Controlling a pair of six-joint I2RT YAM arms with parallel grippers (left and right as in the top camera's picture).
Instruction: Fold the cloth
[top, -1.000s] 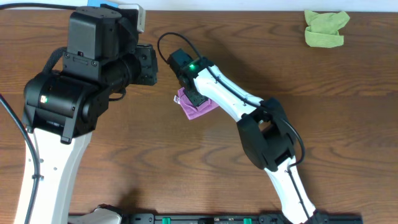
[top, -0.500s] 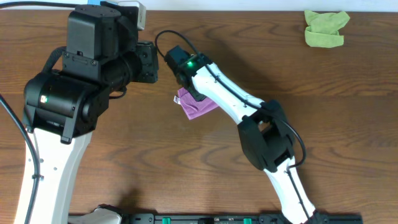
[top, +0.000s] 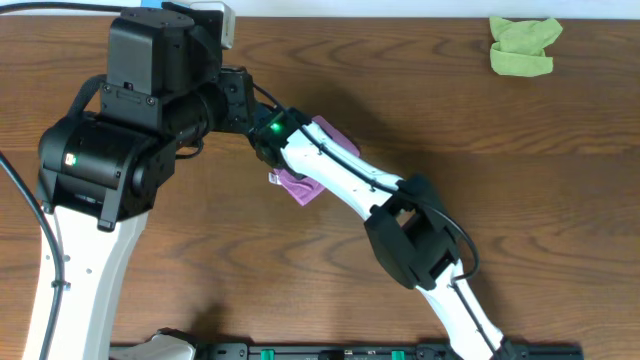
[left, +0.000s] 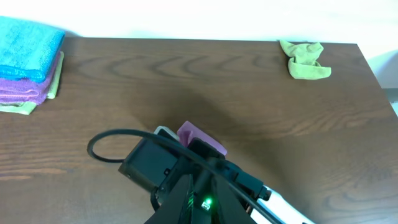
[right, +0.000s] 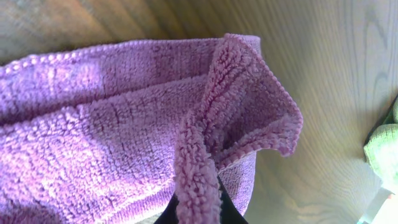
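Note:
The purple cloth's corner curls up next to the cloth's edge in the robot's right gripper, so next the gripper opens and takes the flap nearer the cloth's white tag (top: 274, 178).
The purple cloth (top: 302, 186) lies bunched on the wooden table just left of centre, and a flap (top: 336, 136) shows on the far side of my right arm's wrist (top: 272, 130). The right wrist view shows my right gripper (right: 198, 208) shut on a raised, fuzzy edge of the cloth (right: 93, 143), which fills most of that view. My left gripper (top: 245, 105) hovers just behind the right wrist, and its fingers (left: 191, 186) stand together with nothing seen between them. A sliver of the cloth (left: 200, 138) peeks out beyond the right arm.
A crumpled lime-green cloth (top: 525, 45) lies at the far right corner (left: 305, 59). A stack of folded blue, purple and green cloths (left: 28, 62) sits at the back left. The big left arm (top: 110, 150) covers the table's left side.
My right arm has swung left toward the left gripper, pulling the pinched cloth edge with it. Cloth now shows on both sides of the arm. The left arm has stayed put.

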